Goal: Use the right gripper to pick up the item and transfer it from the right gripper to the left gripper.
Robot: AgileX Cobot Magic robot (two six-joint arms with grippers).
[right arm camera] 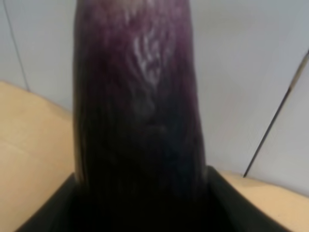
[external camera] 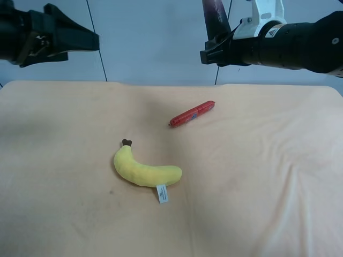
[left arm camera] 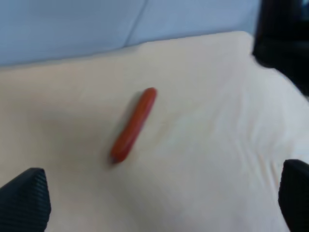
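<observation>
I need to close my left gripper on the upper part (external camera: 215,9) (right arm camera: 136,53) of the dark purple eggplant, as my right gripper holds the eggplant's lower end.
A dark purple eggplant (right arm camera: 140,96) stands upright in my right gripper (right arm camera: 142,208), which is shut on its lower end. In the exterior high view the eggplant (external camera: 215,15) sticks up out of the right gripper (external camera: 215,49), high above the table's far side at the view's right. My left gripper (external camera: 88,40) is raised at the view's upper left, well apart from the eggplant. In the left wrist view the left gripper (left arm camera: 164,203) is open and empty, with one fingertip (left arm camera: 26,200) at each lower corner.
A red sausage (external camera: 192,113) lies on the peach cloth-covered table (external camera: 278,176) below the right gripper; it also shows in the left wrist view (left arm camera: 133,123). A yellow plush banana (external camera: 142,169) with a white tag lies near the middle.
</observation>
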